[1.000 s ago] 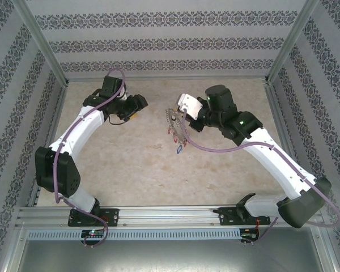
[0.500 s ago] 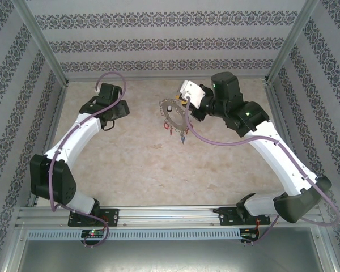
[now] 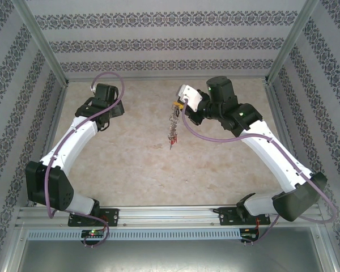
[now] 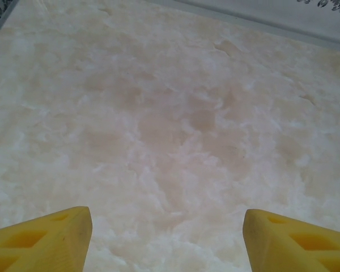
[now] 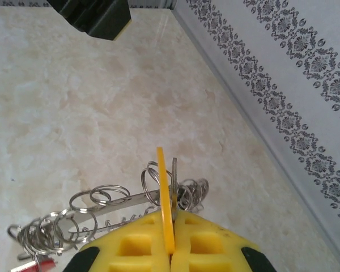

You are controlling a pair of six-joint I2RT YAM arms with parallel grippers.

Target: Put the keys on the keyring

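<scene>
Next, my right gripper lets go of the keyring on the bare table [image 3: 153,144], between my two grippers and a little toward the front rail.
My right gripper [image 3: 181,105] is shut on the keyring [image 3: 172,123], which hangs edge-on below it, above the middle of the table. In the right wrist view the jaws [image 5: 172,220] pinch a thin yellow key tag [image 5: 162,184] together with a grey metal piece [image 5: 174,173]. The ring's grey bar [image 5: 110,202] runs left, strung with several small silver rings, and a red tag [image 5: 38,262] shows at its end. My left gripper [image 3: 109,111] stands open at the far left, well apart from the ring. Its yellow fingertips [image 4: 51,235] hang over bare table with nothing between them.
The marble-patterned table [image 3: 136,164] lies inside patterned walls [image 3: 158,42] with metal posts at the back corners. The left arm's dark wrist [image 5: 93,16] shows at the top of the right wrist view. The back wall [image 5: 283,85] runs on the right of the right wrist view.
The left arm has drawn back to the far left and its jaws have widened. The right gripper has turned the keyring from face-on to edge-on, and it now hangs straight down.
</scene>
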